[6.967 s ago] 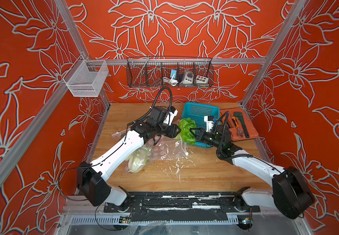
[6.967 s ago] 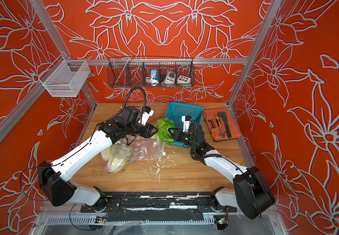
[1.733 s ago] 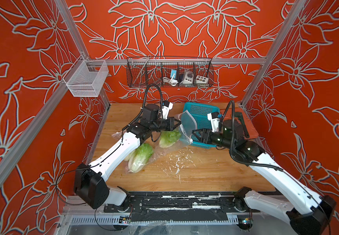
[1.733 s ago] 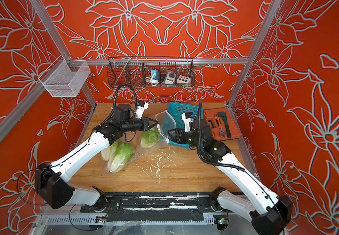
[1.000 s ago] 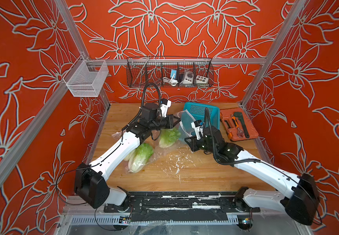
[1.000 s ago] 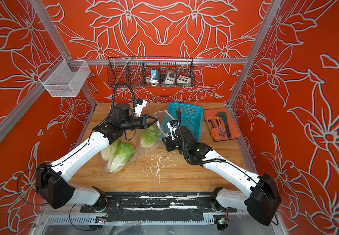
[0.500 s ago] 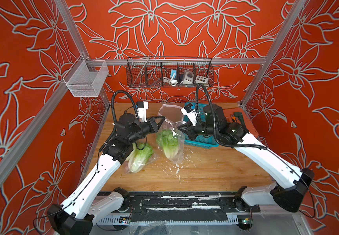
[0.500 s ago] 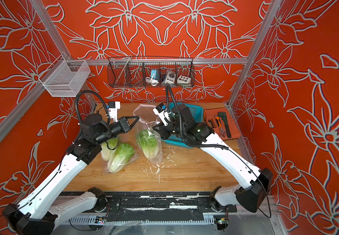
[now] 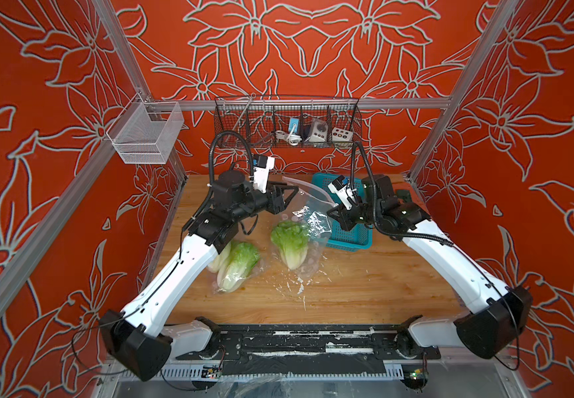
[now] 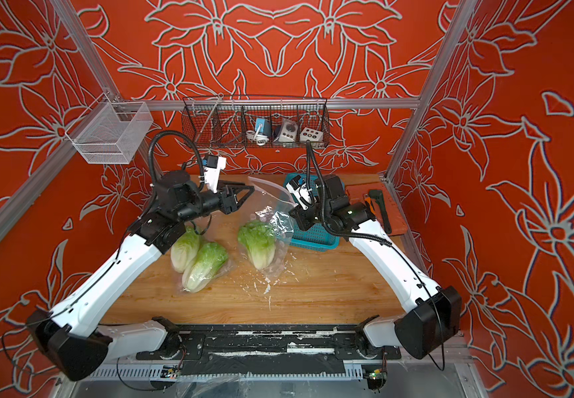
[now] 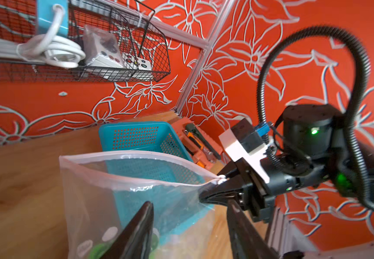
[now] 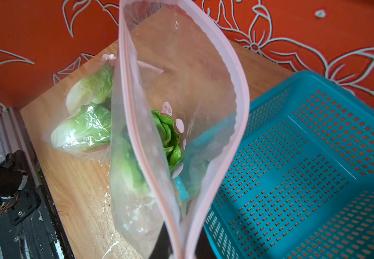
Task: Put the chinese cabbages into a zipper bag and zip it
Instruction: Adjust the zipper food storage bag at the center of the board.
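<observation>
The fingers of my right gripper reach past the zipper slider onto the bag's rim, so I will open them, back off and take the slider (image 11: 222, 177) by its end before zipping.
A clear zipper bag (image 9: 314, 220) (image 10: 276, 222) with a pink rim (image 12: 237, 89) is held with its mouth open. My right gripper (image 9: 332, 210) (image 10: 294, 211) (image 11: 206, 195) (image 12: 179, 253) is shut on one end of its rim. One chinese cabbage (image 9: 290, 243) (image 10: 259, 245) (image 12: 170, 139) sits in the bag, white base down. My left gripper (image 9: 290, 194) (image 10: 248, 193) (image 11: 190, 217) is open beside the rim's other end and holds nothing. Two more chinese cabbages (image 9: 238, 263) (image 10: 185, 248) lie in clear plastic under the left arm.
A teal basket (image 9: 351, 238) (image 12: 316, 168) stands just behind the bag, and an orange tray of tools (image 10: 383, 206) lies to its right. A black wire rack (image 9: 285, 124) and a white mesh basket (image 9: 144, 135) hang on the walls.
My left gripper has opened a little wider and risen. The bag's rim was pulled up and is now held by the right gripper alone, while the cabbage in the bag still rests on the table.
</observation>
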You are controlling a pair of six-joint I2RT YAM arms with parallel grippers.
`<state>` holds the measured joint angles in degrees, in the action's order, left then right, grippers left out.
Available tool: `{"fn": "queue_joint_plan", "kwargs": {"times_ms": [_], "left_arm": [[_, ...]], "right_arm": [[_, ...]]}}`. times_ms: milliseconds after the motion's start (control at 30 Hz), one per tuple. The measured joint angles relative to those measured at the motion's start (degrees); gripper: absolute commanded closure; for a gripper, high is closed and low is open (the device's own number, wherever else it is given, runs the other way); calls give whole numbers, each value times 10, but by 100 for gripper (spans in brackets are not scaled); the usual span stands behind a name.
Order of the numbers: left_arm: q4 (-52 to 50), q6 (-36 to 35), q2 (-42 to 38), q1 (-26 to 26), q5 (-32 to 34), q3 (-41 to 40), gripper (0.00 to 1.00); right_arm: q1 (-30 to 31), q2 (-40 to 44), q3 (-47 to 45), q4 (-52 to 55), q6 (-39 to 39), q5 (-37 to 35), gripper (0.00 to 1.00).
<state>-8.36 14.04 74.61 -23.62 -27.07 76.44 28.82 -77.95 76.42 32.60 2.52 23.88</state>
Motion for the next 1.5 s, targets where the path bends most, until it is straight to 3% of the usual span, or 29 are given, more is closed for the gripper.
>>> {"fn": "queue_joint_plan", "kwargs": {"times_ms": [133, 200, 300, 400, 600, 767, 1033, 1500], "left_arm": [[-35, -49, 89, 23, -16, 54, 38], [-30, -42, 109, 56, -30, 45, 33], [5, -19, 111, 94, -46, -3, 29], [48, 3, 111, 96, -66, -45, 30], [75, 21, 118, 89, -83, -61, 33], [85, 25, 118, 89, -84, -61, 34], [84, 20, 118, 83, -84, -60, 34], [76, 7, 118, 71, -83, -52, 36]], "right_arm": [[-4, 0, 0, -1, 6, -16, 100], [-19, 0, -4, -3, 4, -28, 93], [-49, 2, -25, -21, -11, -33, 71], [-65, 9, -55, -47, -40, -29, 56], [-73, 94, -147, -123, -108, -1, 45], [-113, 156, -214, -206, -146, 50, 46], [-127, 103, -230, -317, -213, 115, 52], [-127, 46, -215, -378, -284, 150, 78]]}}
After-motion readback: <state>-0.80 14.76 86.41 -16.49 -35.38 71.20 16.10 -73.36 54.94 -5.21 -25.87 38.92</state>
